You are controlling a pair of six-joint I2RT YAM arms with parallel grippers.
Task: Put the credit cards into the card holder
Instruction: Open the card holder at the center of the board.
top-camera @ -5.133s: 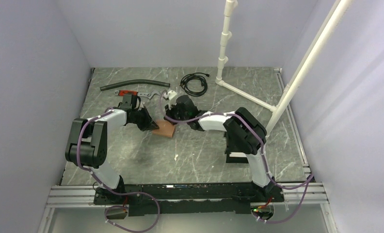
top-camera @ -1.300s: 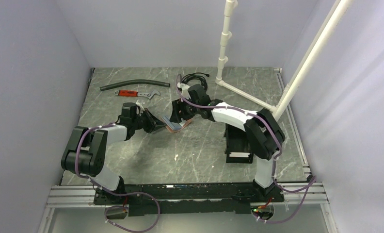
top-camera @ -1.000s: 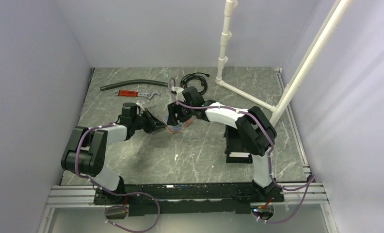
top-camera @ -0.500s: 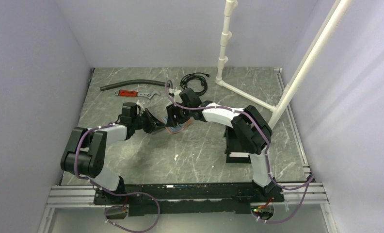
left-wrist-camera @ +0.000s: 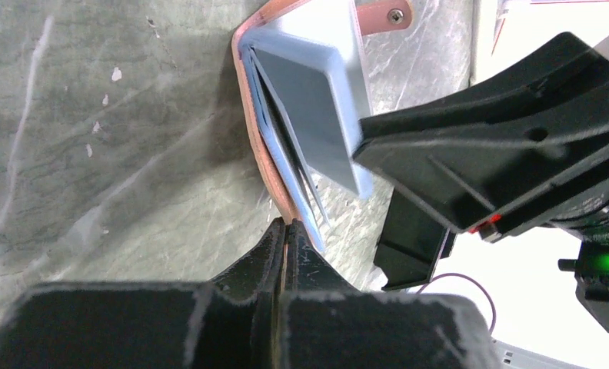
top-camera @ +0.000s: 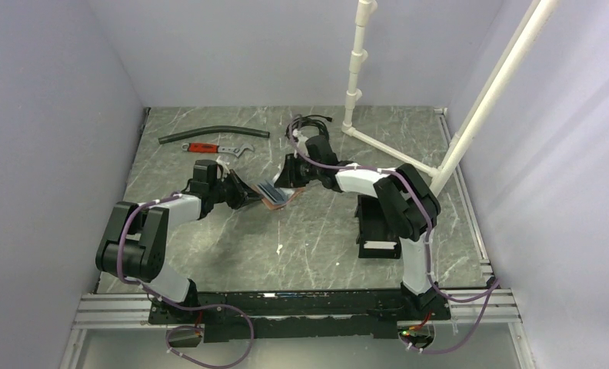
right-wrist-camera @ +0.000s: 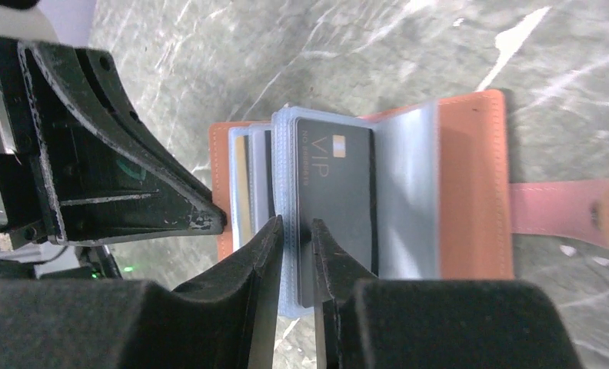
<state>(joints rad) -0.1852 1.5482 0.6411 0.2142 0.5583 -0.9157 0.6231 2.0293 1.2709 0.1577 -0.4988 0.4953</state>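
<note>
The slanted wallet is pinched in my left gripper near its cover's corner, so I will take the cover farther (left-wrist-camera: 261, 157) along its edge and turn the wallet square.
A tan-brown leather wallet (top-camera: 274, 197) lies open mid-table, its clear sleeves fanned out. My left gripper (top-camera: 246, 196) is shut on the edge of its leather cover (left-wrist-camera: 249, 131), the fingertips (left-wrist-camera: 286, 224) pinched flat together. My right gripper (right-wrist-camera: 295, 227) comes in from the other side (top-camera: 287, 180) with its jaws narrowed onto the edge of a sleeve that holds a dark credit card (right-wrist-camera: 336, 184) marked VIP. A gold card (right-wrist-camera: 241, 184) sits in a sleeve behind it. The black card holder (top-camera: 374, 234) stands near the right arm's base, partly hidden by that arm (left-wrist-camera: 413, 238).
At the back left lie a black hose (top-camera: 209, 135) and a red-handled wrench (top-camera: 213, 147). A coiled black cable (top-camera: 309, 127) sits behind the right gripper. A white pipe frame (top-camera: 394, 154) rises at the back right.
The right gripper's jaws have closed on the sleeve, and its wrist shifted slightly right. The left gripper has held its place on the wallet, which was folded shut five seconds ago.
</note>
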